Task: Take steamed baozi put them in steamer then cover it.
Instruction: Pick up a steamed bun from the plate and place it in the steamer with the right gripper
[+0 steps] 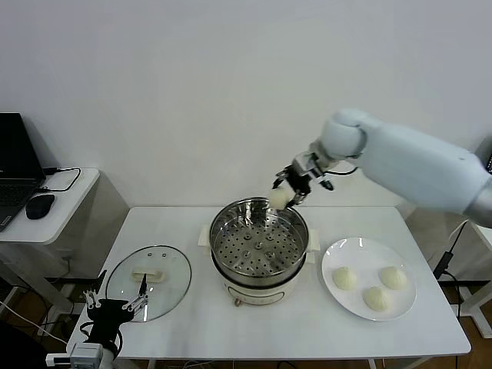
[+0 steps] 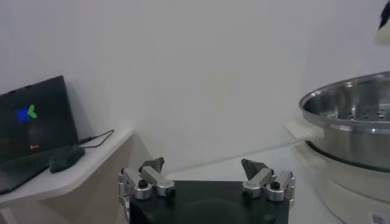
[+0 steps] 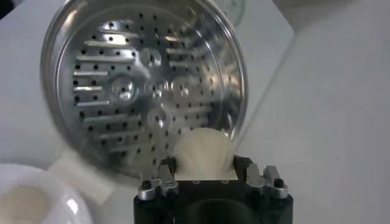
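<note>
My right gripper is to set the cream-white baozi down on the far part of the steamer's perforated basket (image 1: pixel 255 222) (image 3: pixel 192 114).
My right gripper (image 1: pixel 283 194) is shut on a cream-white baozi (image 1: pixel 278 198) and holds it in the air above the far right rim of the steamer (image 1: pixel 259 244). In the right wrist view the held baozi (image 3: pixel 203 152) sits between the jaws over the perforated steel basket (image 3: pixel 134 85), which holds no buns. Three more baozi (image 1: pixel 344 277) lie on the white plate (image 1: pixel 332 256) at the right. The glass cover (image 1: pixel 148 280) lies flat on the table at the left. My left gripper (image 1: pixel 117 302) is parked open at the table's front left corner, beside the cover.
The steamer stands mid-table on its cream-white pot base (image 1: pixel 254 294). A side table (image 1: pixel 69 196) at the left carries a laptop (image 1: pixel 17 165) and a mouse (image 1: pixel 39 205). The left wrist view shows the steamer's rim (image 2: pixel 347 103) off to one side.
</note>
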Robot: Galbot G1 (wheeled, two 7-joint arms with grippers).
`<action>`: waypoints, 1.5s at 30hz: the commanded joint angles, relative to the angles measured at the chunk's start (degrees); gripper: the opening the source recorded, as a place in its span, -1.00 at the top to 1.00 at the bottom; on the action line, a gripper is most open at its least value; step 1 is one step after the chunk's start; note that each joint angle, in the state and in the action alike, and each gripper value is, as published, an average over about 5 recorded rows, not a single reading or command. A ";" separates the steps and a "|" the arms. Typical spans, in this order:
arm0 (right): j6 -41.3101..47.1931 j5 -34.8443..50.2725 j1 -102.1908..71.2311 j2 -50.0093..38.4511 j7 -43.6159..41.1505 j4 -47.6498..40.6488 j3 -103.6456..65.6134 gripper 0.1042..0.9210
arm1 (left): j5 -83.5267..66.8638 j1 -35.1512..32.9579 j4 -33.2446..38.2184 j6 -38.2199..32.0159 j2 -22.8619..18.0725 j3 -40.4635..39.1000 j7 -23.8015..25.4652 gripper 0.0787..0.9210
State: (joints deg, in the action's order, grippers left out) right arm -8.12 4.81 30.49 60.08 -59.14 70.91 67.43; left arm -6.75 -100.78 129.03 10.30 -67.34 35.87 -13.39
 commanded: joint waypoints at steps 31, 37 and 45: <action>-22.84 -24.47 -7.36 11.50 10.96 -12.50 2.08 -0.28 | -0.16 0.26 -0.07 -0.04 -0.49 -0.15 -0.03 -0.77; -19.93 -17.51 -3.73 8.45 8.24 -7.41 3.16 -0.65 | -0.17 0.33 0.45 0.16 -0.34 -0.16 -0.05 -0.77; 0.60 2.56 8.04 -6.20 -1.48 9.81 6.44 -0.76 | -0.99 0.24 1.62 0.61 0.67 0.33 -0.01 -0.77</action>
State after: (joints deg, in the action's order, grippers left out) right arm -22.14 -7.55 30.11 64.47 -53.95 67.98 72.12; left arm -7.39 -100.41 130.11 10.85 -67.14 36.08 -13.43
